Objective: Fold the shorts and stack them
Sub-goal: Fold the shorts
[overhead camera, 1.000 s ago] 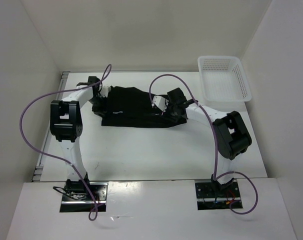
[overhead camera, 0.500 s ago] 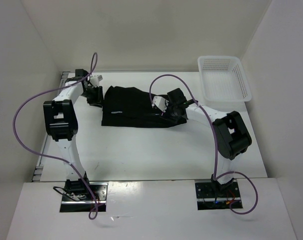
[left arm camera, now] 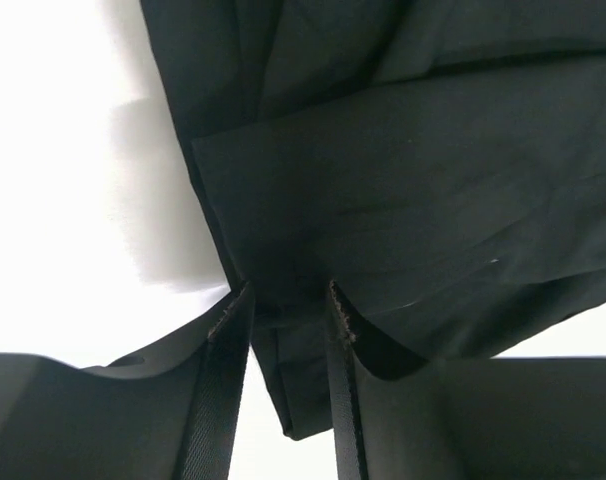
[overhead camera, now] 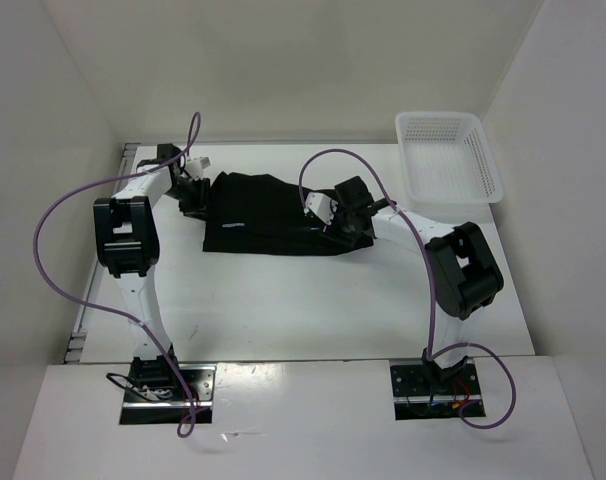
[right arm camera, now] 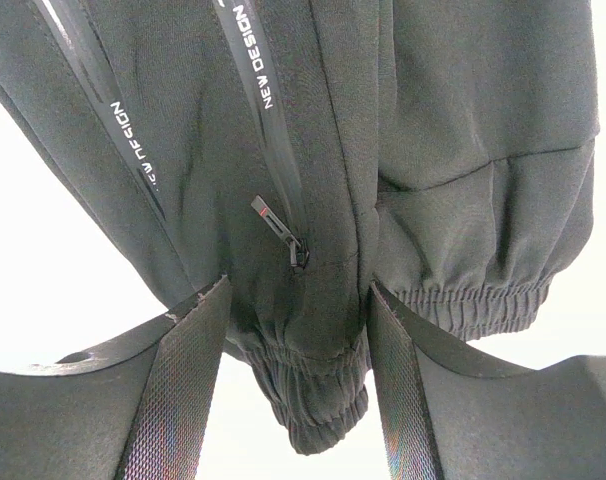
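Note:
I can see the edge of the shorts' top layer (left arm camera: 293, 308) stops short of the lower layer's near corner, so next I take the top layer with my left gripper, lift it and draw it over that corner.
The black shorts (overhead camera: 268, 215) lie folded in a flat oblong at the middle back of the table. My left gripper (overhead camera: 193, 193) is at their left edge. In the left wrist view its fingers (left arm camera: 231, 340) stand slightly apart over a folded corner of the shorts (left arm camera: 403, 170), with the fabric in the gap. My right gripper (overhead camera: 333, 218) is at the right end of the shorts. In the right wrist view its fingers (right arm camera: 188, 370) press on a bunched elastic waistband (right arm camera: 313, 390), next to a zip and pale lettering.
A white mesh basket (overhead camera: 448, 158) stands at the back right corner. White walls close in the table on the left, back and right. Purple cables loop above both arms.
My left gripper let go of the shorts' left end, drew back left, then came back to the shorts' left edge. The left end now lies flatter. The right arm has not moved.

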`<move>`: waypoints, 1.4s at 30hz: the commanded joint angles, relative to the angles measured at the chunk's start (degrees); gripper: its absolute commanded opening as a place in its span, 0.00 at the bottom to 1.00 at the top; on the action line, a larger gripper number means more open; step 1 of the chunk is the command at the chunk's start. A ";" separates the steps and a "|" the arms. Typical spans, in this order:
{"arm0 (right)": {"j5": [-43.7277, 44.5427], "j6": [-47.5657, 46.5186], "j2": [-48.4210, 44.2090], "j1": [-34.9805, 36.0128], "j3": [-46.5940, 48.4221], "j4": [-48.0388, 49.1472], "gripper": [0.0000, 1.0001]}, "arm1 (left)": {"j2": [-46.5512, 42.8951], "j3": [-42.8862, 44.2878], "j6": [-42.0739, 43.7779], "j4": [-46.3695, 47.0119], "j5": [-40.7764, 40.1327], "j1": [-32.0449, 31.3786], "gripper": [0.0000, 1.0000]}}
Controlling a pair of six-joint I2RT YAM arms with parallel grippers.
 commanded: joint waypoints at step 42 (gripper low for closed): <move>4.87 -0.50 -5.33 -1.47 4.54 2.25 0.00 | -12.92 4.31 0.25 -12.24 6.60 3.92 0.00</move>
